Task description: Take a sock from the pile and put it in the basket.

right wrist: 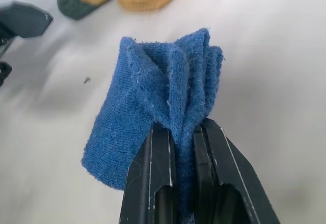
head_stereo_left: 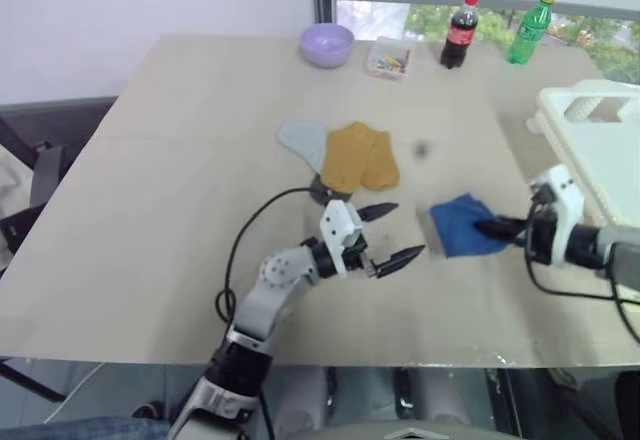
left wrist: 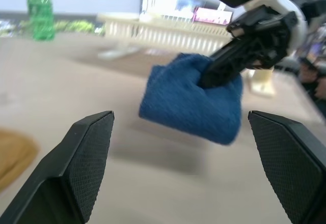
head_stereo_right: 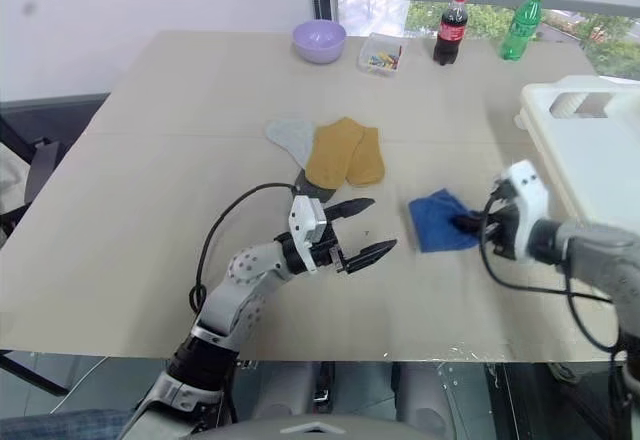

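Observation:
Next, I drop the blue sock inside the white basket (head_stereo_left: 636,185), near its long side, using my right gripper.
My right gripper (head_stereo_left: 492,228) is shut on a bunched blue sock (head_stereo_left: 460,226), which hangs a little above the tabletop; the sock's folds (right wrist: 153,96) bulge out from between the black fingers (right wrist: 159,183). My left gripper (head_stereo_left: 406,230) stands open just left of the sock and points toward it, with nothing between its fingers (left wrist: 86,152). The pile (head_stereo_left: 356,156) lies farther back at mid-table: two mustard-yellow socks, a pale grey one (head_stereo_left: 303,140) and a dark grey tip near my left wrist. The white slotted basket (head_stereo_left: 600,150) stands at the right edge, beyond my right hand.
Along the table's far edge stand a lilac bowl (head_stereo_left: 327,44), a small clear box of coloured bits (head_stereo_left: 388,59), a cola bottle (head_stereo_left: 460,30) and a green bottle (head_stereo_left: 529,28). A black cable (head_stereo_left: 240,250) loops beside my left forearm.

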Robot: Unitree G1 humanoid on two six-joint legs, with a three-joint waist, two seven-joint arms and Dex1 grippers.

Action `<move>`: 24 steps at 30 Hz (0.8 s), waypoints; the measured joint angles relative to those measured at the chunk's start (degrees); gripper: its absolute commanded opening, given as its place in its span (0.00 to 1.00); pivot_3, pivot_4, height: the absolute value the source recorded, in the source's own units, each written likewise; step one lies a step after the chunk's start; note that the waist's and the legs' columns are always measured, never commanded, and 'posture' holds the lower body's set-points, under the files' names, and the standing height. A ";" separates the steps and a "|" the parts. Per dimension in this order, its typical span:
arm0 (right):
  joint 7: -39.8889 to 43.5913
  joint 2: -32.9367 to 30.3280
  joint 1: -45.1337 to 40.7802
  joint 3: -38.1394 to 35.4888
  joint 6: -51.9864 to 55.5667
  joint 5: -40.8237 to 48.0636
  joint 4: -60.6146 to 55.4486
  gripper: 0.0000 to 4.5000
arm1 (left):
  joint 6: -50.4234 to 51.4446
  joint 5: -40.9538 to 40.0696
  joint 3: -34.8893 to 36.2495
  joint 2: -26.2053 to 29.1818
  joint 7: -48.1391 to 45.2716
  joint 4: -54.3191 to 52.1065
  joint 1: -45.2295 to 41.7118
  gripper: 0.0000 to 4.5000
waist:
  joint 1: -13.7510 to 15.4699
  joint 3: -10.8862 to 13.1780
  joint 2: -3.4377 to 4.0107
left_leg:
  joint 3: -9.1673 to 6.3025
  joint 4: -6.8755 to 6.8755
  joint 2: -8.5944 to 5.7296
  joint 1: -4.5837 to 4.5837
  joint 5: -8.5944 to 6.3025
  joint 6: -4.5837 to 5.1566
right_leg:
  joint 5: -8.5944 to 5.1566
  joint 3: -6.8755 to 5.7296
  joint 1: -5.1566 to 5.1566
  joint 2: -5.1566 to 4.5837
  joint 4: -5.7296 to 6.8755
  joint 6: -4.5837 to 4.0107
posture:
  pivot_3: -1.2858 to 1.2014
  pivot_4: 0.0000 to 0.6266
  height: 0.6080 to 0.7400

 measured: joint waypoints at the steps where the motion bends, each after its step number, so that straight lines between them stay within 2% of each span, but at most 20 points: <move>1: 0.70 -1.28 -0.04 -0.70 0.45 0.37 0.00 0.00 | -0.21 -0.18 -0.01 -0.19 -0.41 0.14 -0.17 1.00 | -0.01 0.00 -0.02 | 0.00 0.01 0.00 0.02 0.00 0.00 | 0.00 0.00 0.03 0.00 0.00 -0.01 | 0.52 0.24 0.92; 7: 6.55 -12.11 0.51 -6.45 0.26 -0.01 4.86 0.00 | -1.36 -1.61 -0.03 -2.52 -3.96 2.71 -2.21 1.00 | -0.01 0.01 -0.02 | 0.02 0.18 -0.01 0.04 0.00 0.00 | 0.01 0.05 0.05 -0.01 0.05 0.01 | 0.52 0.24 0.92; 10: 8.10 -14.94 0.52 -7.77 -1.27 -1.88 8.50 0.00 | -2.33 -1.68 -0.03 -3.48 -4.91 3.90 -3.52 1.00 | -0.09 0.00 -0.01 | 0.04 0.19 -0.01 0.05 0.00 0.00 | 0.02 0.09 0.06 0.01 0.07 0.02 | 0.52 0.24 0.92; 15: 10.58 -19.35 -1.02 -9.07 -7.38 -8.32 22.32 0.00 | -4.97 -1.55 -0.14 -4.58 -6.86 5.52 -4.96 1.00 | -0.11 -0.01 0.01 | 0.11 0.19 -0.01 0.05 0.00 0.00 | 0.02 0.10 0.05 0.03 0.08 0.02 | 0.52 0.24 0.92; 19: 10.88 -19.95 -5.64 -8.46 -14.10 -13.80 35.43 0.00 | -7.75 -1.01 -0.08 -5.09 -8.14 7.12 -5.12 1.00 | -0.24 -0.02 0.03 | 0.20 0.19 0.00 0.08 0.00 0.00 | 0.03 0.13 0.05 0.04 0.08 0.02 | 0.52 0.24 0.92; 24: 9.77 -19.36 -12.20 -4.16 -22.31 -21.58 51.48 0.00 | -12.01 -0.43 0.12 -6.48 -7.98 8.67 -5.72 1.00 | -0.28 -0.10 0.17 | 0.33 0.19 0.00 0.09 0.01 -0.01 | 0.03 0.18 0.05 0.06 0.09 0.03 | 0.52 0.24 0.92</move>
